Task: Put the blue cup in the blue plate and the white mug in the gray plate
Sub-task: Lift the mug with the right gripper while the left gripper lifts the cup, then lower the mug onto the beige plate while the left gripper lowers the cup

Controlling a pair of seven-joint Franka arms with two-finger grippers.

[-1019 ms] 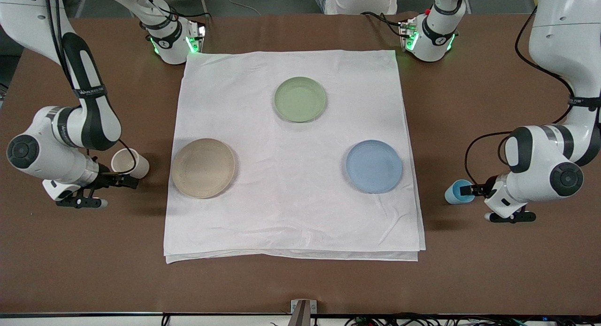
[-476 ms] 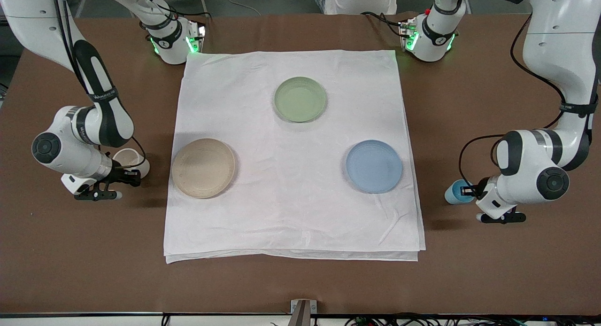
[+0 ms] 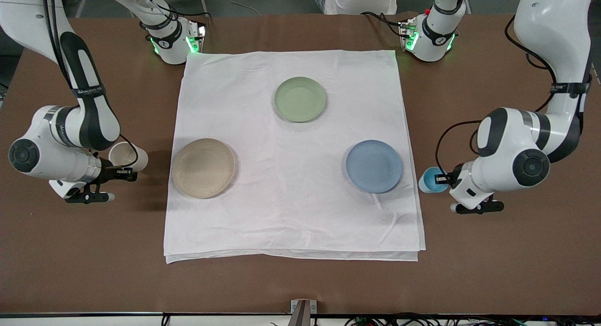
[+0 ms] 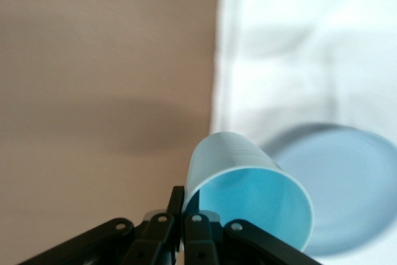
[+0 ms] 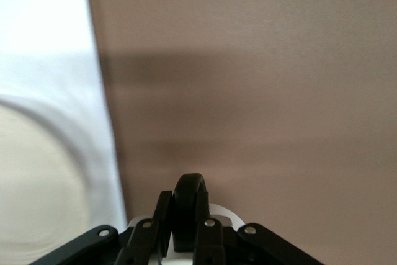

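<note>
The robot's right gripper will release the white mug on the beige plate, slightly off its middle (image 3: 200, 159) (image 5: 22, 226) toward the arm bases.
My left gripper (image 3: 443, 179) is shut on the rim of the blue cup (image 3: 431, 180) and holds it tilted over the brown table, just off the cloth's edge beside the blue plate (image 3: 374, 166). In the left wrist view the blue cup (image 4: 248, 197) shows its bright blue inside, with the blue plate (image 4: 353, 190) past it. My right gripper (image 3: 123, 172) is shut on the dark handle of the white mug (image 3: 126, 157), over the table beside the beige plate (image 3: 203, 167). In the right wrist view the handle (image 5: 188, 200) sits between the fingers and the beige plate (image 5: 37, 184) shows at the edge.
A white cloth (image 3: 291, 208) covers the middle of the brown table (image 3: 300, 283) and carries the plates. A pale green plate (image 3: 300, 99) lies on it nearer the robots' bases. Both arm bases stand at the table's edge by the cloth's corners.
My left gripper has carried the blue cup toward the cloth's edge and the blue plate. My right gripper with the white mug has shifted only a little.
</note>
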